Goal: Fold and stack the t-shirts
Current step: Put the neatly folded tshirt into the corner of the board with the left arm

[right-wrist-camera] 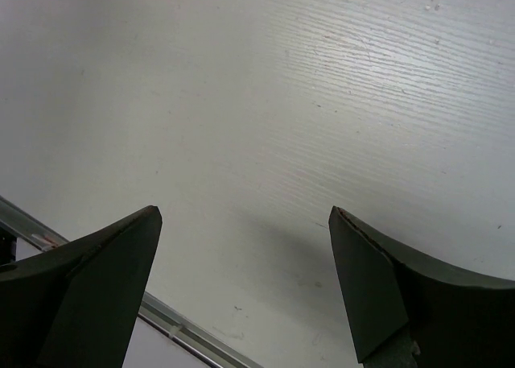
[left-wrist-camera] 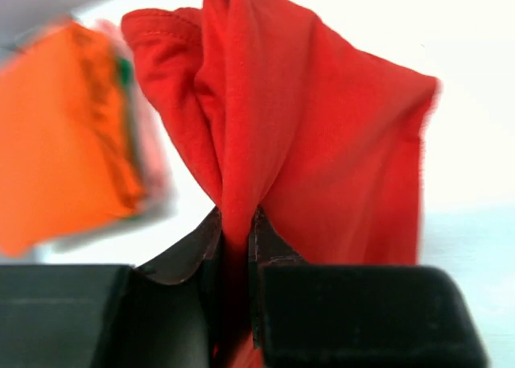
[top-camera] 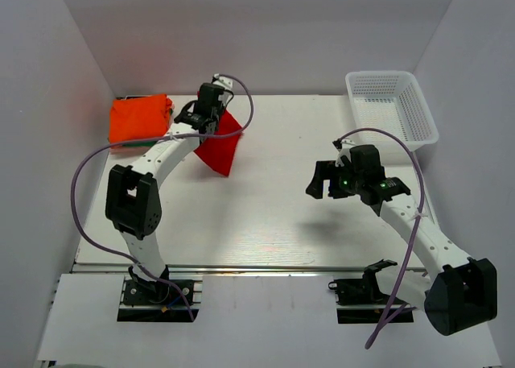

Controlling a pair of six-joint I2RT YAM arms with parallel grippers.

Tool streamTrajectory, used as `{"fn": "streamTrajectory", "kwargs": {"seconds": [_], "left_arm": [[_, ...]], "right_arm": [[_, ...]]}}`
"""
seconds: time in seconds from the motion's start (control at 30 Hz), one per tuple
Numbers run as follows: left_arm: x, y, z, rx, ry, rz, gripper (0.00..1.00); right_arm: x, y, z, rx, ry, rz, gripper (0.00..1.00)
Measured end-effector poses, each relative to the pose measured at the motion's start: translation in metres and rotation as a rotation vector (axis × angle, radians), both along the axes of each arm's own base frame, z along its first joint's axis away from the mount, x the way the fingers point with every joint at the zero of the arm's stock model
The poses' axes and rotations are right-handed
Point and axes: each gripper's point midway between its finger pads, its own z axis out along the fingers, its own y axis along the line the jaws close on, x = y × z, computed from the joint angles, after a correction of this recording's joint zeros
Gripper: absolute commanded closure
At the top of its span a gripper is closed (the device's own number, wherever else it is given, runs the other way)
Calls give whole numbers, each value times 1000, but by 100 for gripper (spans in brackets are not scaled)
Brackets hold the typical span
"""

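Observation:
The robot's left gripper needs to release the red t-shirt on top of the folded orange t-shirt (top-camera: pixel 147 117) (left-wrist-camera: pixel 74 136).
My left gripper (top-camera: pixel 211 114) is shut on the red t-shirt (top-camera: pixel 219 146), which hangs from it at the back left of the table. In the left wrist view the red cloth (left-wrist-camera: pixel 306 142) is pinched between the two dark jaws of that gripper (left-wrist-camera: pixel 238 223) and drapes away from them. The folded orange t-shirt (top-camera: pixel 139 117) lies at the far left back, with a green edge under it (left-wrist-camera: pixel 122 70); it shows blurred in the left wrist view (left-wrist-camera: pixel 64 134). My right gripper (top-camera: pixel 322 180) is open and empty above the table, right of centre; its fingers (right-wrist-camera: pixel 105 271) stand wide apart.
A white mesh basket (top-camera: pixel 392 106) stands at the back right corner. White walls enclose the table on three sides. A metal rail (top-camera: pixel 265 269) runs along the near edge by the arm bases.

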Motion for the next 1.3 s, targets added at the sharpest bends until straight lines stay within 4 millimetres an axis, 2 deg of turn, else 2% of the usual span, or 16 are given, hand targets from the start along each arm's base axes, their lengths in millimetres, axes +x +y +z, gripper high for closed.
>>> {"fn": "streamTrajectory", "kwargs": {"seconds": [0.2, 0.3, 0.37, 0.47, 0.67, 0.8, 1.1, 1.3], "left_arm": [[24, 40, 64, 116, -87, 36, 100], [45, 65, 97, 150, -136, 86, 100], [56, 82, 110, 170, -160, 116, 100], [65, 106, 110, 207, -150, 145, 100], [74, 153, 90, 250, -89, 194, 100], [79, 180, 85, 247, -76, 232, 100], [82, 230, 94, 206, -111, 315, 100], [84, 257, 91, 186, -133, 342, 100]], "right_arm": [[-2, -4, -4, -18, 20, -19, 10], [0, -5, -2, -28, 31, -31, 10], [2, -5, 0, -28, 34, -37, 10], [4, -4, 3, -20, 35, -44, 10], [3, -6, 3, -28, 55, -58, 10], [5, -7, 10, -29, 50, -69, 10], [7, -5, 14, -20, 52, -78, 10], [9, -4, 13, -22, 61, -79, 10]]}}
